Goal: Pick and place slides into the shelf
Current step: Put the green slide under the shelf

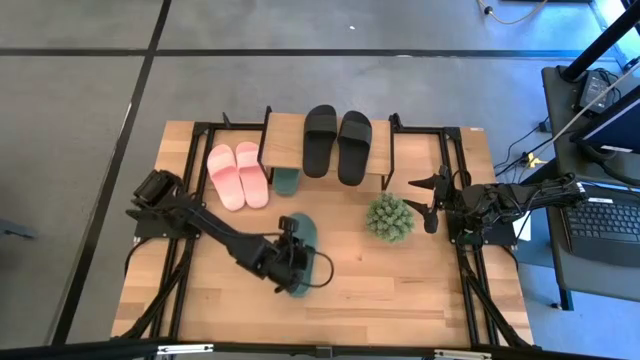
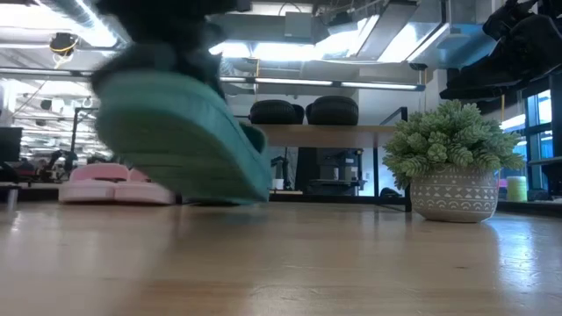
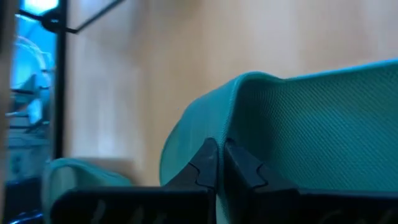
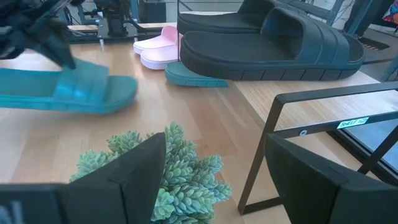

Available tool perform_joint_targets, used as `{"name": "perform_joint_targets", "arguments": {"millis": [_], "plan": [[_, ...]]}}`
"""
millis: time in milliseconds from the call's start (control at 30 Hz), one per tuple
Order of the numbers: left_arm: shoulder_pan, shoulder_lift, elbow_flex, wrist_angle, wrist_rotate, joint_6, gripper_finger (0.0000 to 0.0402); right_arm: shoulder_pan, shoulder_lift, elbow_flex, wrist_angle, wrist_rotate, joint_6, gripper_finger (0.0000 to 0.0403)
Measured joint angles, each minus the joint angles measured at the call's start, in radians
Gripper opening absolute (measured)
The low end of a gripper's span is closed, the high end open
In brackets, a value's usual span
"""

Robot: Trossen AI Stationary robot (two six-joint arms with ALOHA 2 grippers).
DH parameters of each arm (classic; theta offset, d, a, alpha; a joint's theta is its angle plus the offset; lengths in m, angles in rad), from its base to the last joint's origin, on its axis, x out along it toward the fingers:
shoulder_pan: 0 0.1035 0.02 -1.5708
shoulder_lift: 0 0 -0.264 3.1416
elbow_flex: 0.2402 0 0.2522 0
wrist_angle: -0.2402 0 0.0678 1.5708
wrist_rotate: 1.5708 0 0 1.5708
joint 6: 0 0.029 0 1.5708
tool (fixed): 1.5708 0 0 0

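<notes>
The robot's left gripper will set the green slide down on the table (image 1: 317, 200) (image 3: 115, 124) next to the second green slide, partly under the shelf.
My left gripper (image 1: 284, 256) is shut on one dark green slide (image 1: 303, 255), which hangs over the table's near middle. In the low view this slide (image 2: 184, 136) is off the wood and tilted. The second green slide (image 1: 287, 182) lies on the table, partly under the shelf (image 1: 284, 138). The black pair (image 1: 337, 143) rests sole-down on the shelf's plank top. To the shelf's left, the pink pair (image 1: 238, 175) sits on the table. My right gripper (image 1: 430, 205) waits open at the table's right side, by the plant. My left gripper pinches the green slide's strap edge (image 3: 205, 134) between its two shut fingers (image 3: 245, 167). It comes at the slide from the table's left, slanting down. The slide is lifted clear of the table and tilted, its sole (image 2: 176, 149) turned toward the near edge.
A round spiky green plant in a pale pot (image 1: 390, 217) stands right of centre, just in front of my open right gripper (image 4: 217, 180). Black metal frame rails (image 1: 470, 290) run along both table sides. Bare wood (image 1: 400, 290) lies along the near edge.
</notes>
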Motion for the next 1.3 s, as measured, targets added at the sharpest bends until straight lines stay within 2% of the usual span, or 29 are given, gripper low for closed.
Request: {"name": "perform_joint_targets", "arguments": {"millis": [167,267,800,933,1167,1300], "plan": [[0.079,0.000,0.010,0.011,-0.045,0.137,0.0003,0.000,0.000,0.000,-0.001,0.000,-0.004,0.0272],[0.133,0.000,0.010,0.046,-0.036,0.213,0.0003,0.000,0.000,0.000,-0.007,0.000,-0.012,0.0272],[0.390,0.000,0.007,0.188,0.153,0.464,0.0002,0.000,0.000,0.000,-0.008,0.000,-0.030,0.0272],[0.445,0.000,-0.027,0.299,0.210,0.539,0.0002,0.000,0.000,0.000,-0.008,0.000,-0.030,0.0272],[0.521,-0.001,-0.066,0.348,0.231,0.622,0.0002,0.000,0.000,0.000,-0.011,0.000,-0.029,0.0272],[0.565,-0.004,-0.098,0.413,0.290,0.654,0.0002,0.000,0.000,0.000,-0.015,0.000,-0.027,0.0272]]}}
